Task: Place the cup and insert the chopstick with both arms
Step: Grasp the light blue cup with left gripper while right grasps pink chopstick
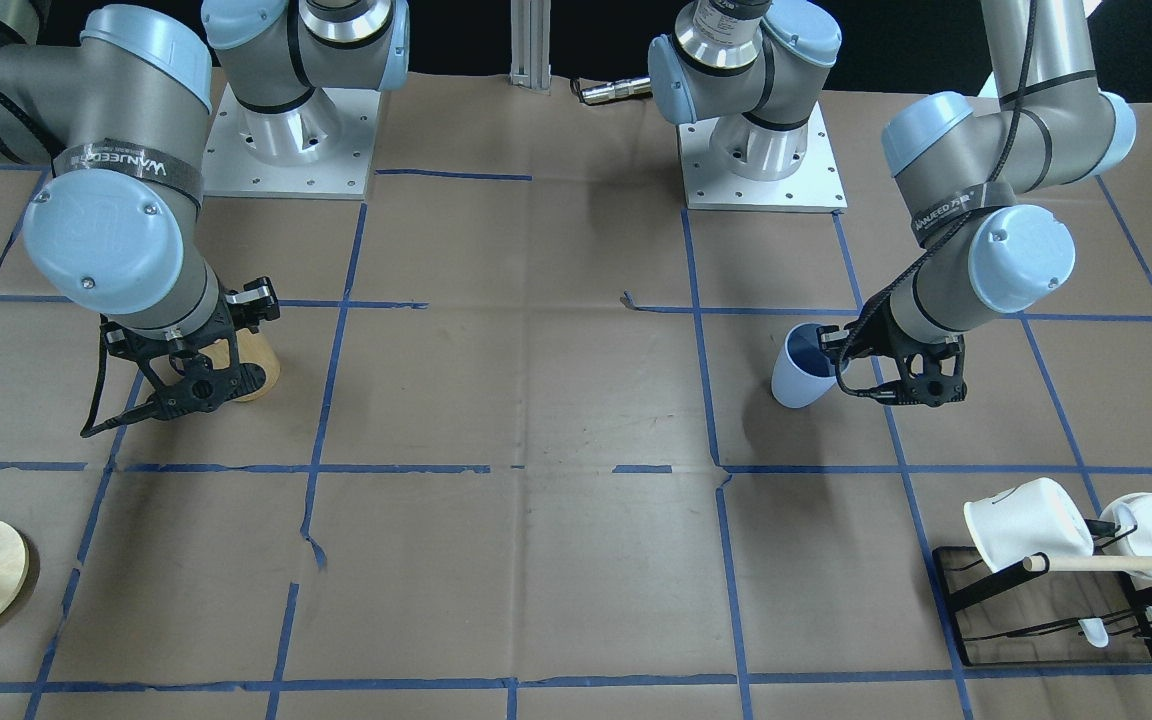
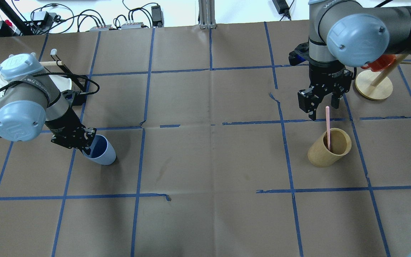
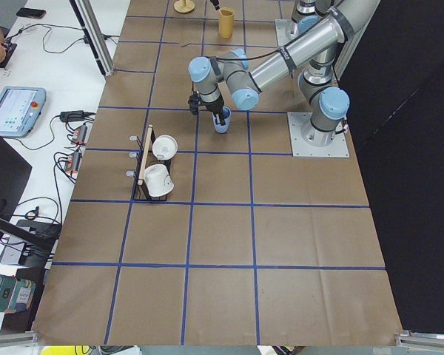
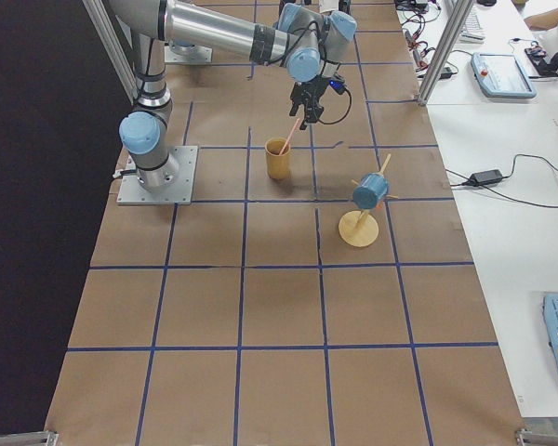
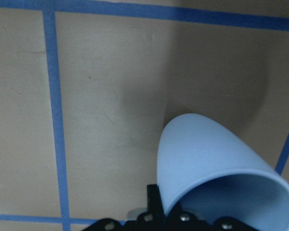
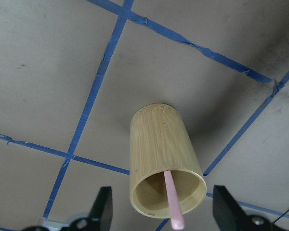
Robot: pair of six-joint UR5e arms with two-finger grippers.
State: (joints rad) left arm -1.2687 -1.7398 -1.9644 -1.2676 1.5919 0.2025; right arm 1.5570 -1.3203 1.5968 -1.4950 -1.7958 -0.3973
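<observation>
Next, my left gripper lets go of the light-blue cup on the table's middle crease [image 1: 532,463], next to the short piece of blue tape.
The light-blue cup [image 2: 102,152] is on the left side of the table, tilted in the overhead view, and also shows in the front view [image 1: 798,378]. My left gripper [image 2: 86,148] is shut on its rim, one finger inside and one outside, as the left wrist view shows along the cup's [image 5: 216,163] lower edge. I cannot tell whether its base touches the table. The pale-pink chopstick [image 2: 328,125] stands in the tan wooden cylinder cup [image 2: 330,148]. My right gripper [image 2: 322,109] is open just above the stick's top, its fingers [image 6: 103,209] either side of the stick [image 6: 172,202].
A black rack [image 1: 976,590] with white mugs and a wooden rod stands in front of my left arm. A round wooden peg stand [image 2: 373,85] with a red cup is beside my right arm. Blue tape lines grid the brown table cover.
</observation>
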